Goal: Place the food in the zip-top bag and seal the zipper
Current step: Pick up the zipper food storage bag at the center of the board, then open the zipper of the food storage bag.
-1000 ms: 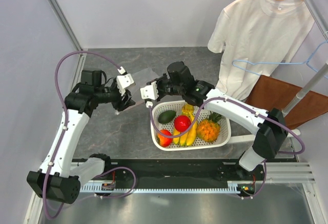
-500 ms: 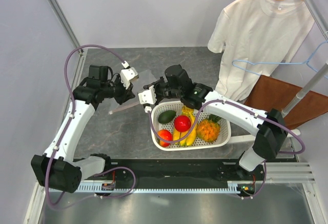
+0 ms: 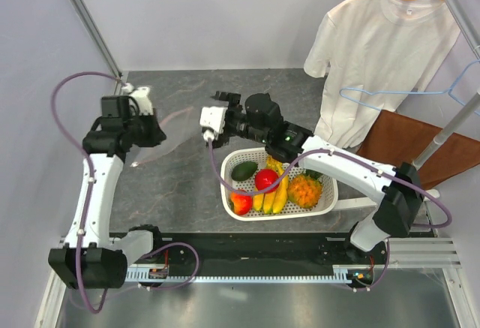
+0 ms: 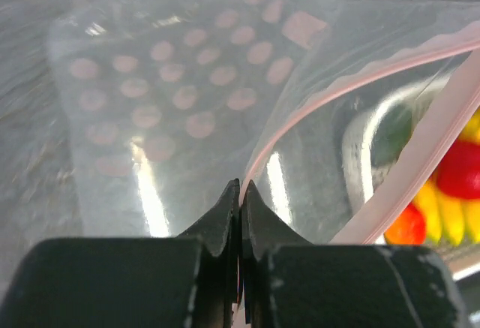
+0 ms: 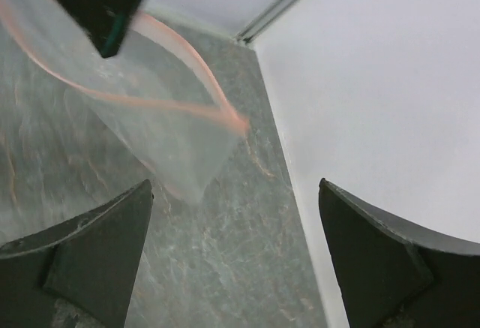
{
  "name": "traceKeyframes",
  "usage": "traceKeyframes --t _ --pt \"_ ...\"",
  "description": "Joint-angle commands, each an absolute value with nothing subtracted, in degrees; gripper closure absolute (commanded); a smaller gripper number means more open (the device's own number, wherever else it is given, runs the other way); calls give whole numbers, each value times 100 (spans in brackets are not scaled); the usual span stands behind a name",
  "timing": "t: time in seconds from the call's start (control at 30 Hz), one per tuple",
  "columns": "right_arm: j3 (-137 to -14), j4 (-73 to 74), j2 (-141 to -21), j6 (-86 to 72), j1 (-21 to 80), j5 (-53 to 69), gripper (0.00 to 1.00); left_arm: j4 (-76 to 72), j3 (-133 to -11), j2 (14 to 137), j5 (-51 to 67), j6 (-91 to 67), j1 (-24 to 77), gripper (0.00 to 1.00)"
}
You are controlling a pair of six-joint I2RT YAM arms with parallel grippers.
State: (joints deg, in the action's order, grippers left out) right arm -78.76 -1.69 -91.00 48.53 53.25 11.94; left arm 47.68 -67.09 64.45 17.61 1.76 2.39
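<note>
My right gripper needs to pinch the zipper's loose piece, which is ahead of its open fingers, and spread the bag's opening [image 4: 322, 182] before loading food.
The clear zip-top bag [image 3: 169, 134] hangs above the table at the left. My left gripper [image 3: 156, 133] is shut on its pink zipper [image 4: 315, 103], pinching the strip at the mouth edge [image 4: 241, 185]. The mouth gapes open in the left wrist view. My right gripper [image 3: 205, 120] stands wide open just right of the bag, with nothing between its fingers [image 5: 97, 253]; in that view the bag [image 5: 165, 133] hangs ahead, apart from them. The food lies in the white basket [image 3: 330, 204]: avocado [image 3: 244, 170], apple [image 3: 266, 180], red-orange fruit [image 3: 240, 202], bananas [image 3: 277, 193], pineapple [image 3: 304, 191].
A white T-shirt [image 3: 379, 50] hangs on a rack at the back right, with a blue hanger [image 3: 442, 91] and a brown board [image 3: 420, 144] beside it. Grey walls close the left and back sides. The arm bases sit on the black rail [image 3: 247, 249].
My right gripper has let go of the bag and opened wide. My left gripper has shut on the zipper edge and drawn the bag away to the left.
</note>
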Motion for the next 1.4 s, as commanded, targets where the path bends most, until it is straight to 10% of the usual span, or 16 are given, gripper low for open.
traceKeyframes --t 0.0,0.83,1.37 --pt "-8578 -345 -8596 2422 5317 448 2 5053 -7268 5740 1276 -1387 -474 98" --pt "-7859 669 -9052 -3698 4474 2092 14 2136 -4869 5642 2478 -3049 729 98" --pt "-8209 721 -9984 -4262 4720 1538 30 1854 -4966 5766 1953 -2989 1283 98"
